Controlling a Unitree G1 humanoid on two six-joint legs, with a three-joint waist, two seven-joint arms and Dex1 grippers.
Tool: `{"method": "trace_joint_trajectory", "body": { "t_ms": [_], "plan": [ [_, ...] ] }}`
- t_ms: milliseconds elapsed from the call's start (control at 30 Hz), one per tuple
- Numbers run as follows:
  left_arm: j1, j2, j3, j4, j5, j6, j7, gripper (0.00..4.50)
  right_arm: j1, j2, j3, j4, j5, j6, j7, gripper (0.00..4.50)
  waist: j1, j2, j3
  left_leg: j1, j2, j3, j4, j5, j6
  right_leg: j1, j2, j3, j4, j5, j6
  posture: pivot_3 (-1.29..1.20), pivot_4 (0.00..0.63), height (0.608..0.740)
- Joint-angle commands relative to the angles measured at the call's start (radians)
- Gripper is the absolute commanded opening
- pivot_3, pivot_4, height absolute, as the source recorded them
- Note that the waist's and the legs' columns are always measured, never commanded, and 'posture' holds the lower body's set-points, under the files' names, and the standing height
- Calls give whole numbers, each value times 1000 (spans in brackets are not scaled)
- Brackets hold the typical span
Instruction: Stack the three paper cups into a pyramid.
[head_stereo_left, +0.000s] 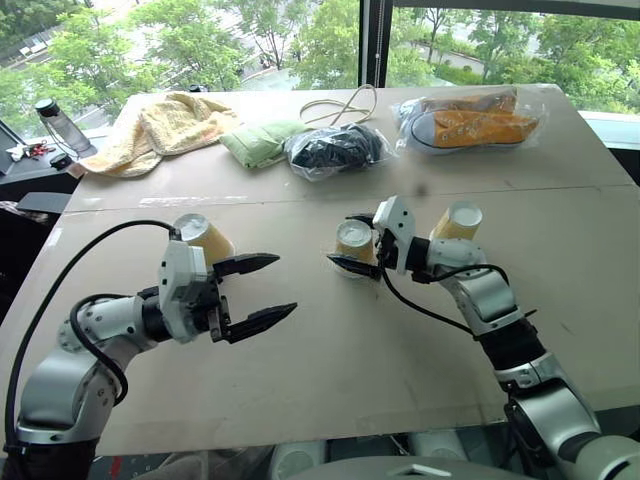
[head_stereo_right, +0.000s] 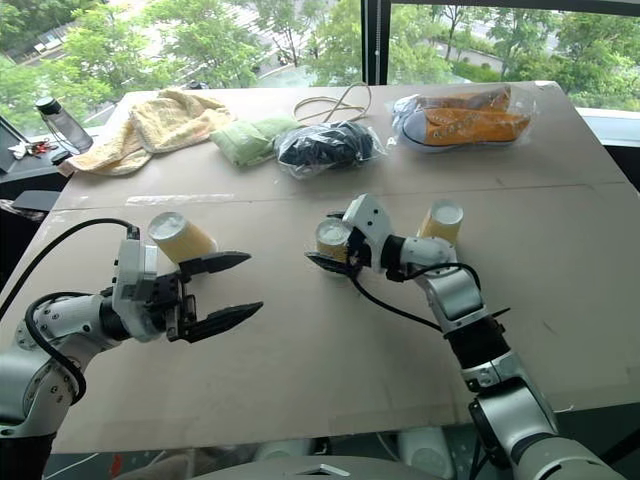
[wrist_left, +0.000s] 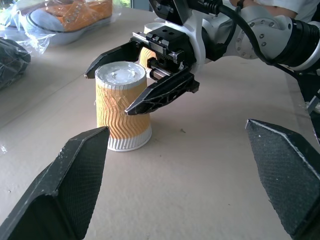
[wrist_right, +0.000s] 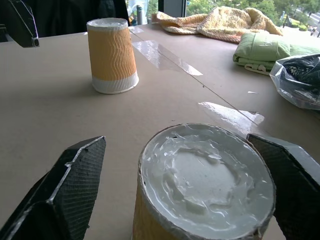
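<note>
The paper cup (head_stereo_left: 202, 236) nearest the yellow towel is just behind my left gripper. Next, I need to turn that gripper toward the cup; it's too early to close it around the upper sides of the cup.
Three paper cups stand upside down on the brown table (head_stereo_left: 330, 350), yellow-orange with white ends. The left cup (head_stereo_left: 203, 240) sits just behind my left gripper (head_stereo_left: 284, 284), which hovers open and empty, pointing toward the middle. The middle cup (head_stereo_left: 354, 243) stands on the table between the fingers of my right gripper (head_stereo_left: 346, 242). The jaws are open, with a gap only on the left side of the cup (wrist_right: 205, 180) in the right wrist view. The right cup (head_stereo_left: 458, 222) stands behind my right wrist. The wrist views show the middle cup (wrist_left: 122, 112) and the left cup (wrist_right: 112, 55).
Along the far side lie a yellow towel (head_stereo_left: 160, 125), a green cloth (head_stereo_left: 258, 140), a black bundle in plastic (head_stereo_left: 335, 148), bagged orange shoes (head_stereo_left: 470, 122) and a looped cord (head_stereo_left: 345, 105). A bottle (head_stereo_left: 62, 125) stands off the table's far left corner.
</note>
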Motion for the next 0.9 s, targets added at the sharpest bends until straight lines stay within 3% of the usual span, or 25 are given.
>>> {"method": "trace_joint_trajectory", "body": {
  "t_ms": [33, 267, 500, 667, 900],
  "plan": [
    [-9, -8, 23, -22, -30, 24, 23, 4500, 37, -20, -68, -137, 92, 40, 25, 4406, 2, 0, 0, 0, 0, 0, 0, 0, 0, 0, 0, 0, 0, 0, 0, 0, 150, 740],
    [-72, -31, -34, -64, -43, 59, 45, 4500, 188, -98, -231, -361, 135, -23, -42, 4406, 6, 0, 0, -1, 0, -1, 0, 0, 0, 0, -1, -1, -1, 0, 0, 0, 150, 740],
    [-177, -45, -91, -36, -32, 86, 44, 4500, 333, -158, -364, -352, 16, -128, -209, 4406, 1, -1, 0, 0, -2, 0, 0, 0, 0, 1, 0, 0, 0, 0, 0, 0, 150, 740],
    [-216, -44, -101, -20, -27, 85, 32, 4500, 334, -128, -388, -301, -32, -176, -314, 4406, -5, 0, 0, 2, -1, 1, 0, 0, 0, 0, 3, 3, 1, 0, 0, 0, 150, 740],
    [-234, -44, -98, -23, -32, 101, 33, 4500, 321, -86, -374, -253, -9, -95, -360, 4406, 0, 0, 0, 1, -1, 1, 0, 0, 0, 0, 3, 3, 1, 0, 0, 0, 150, 740]
  ]
}}
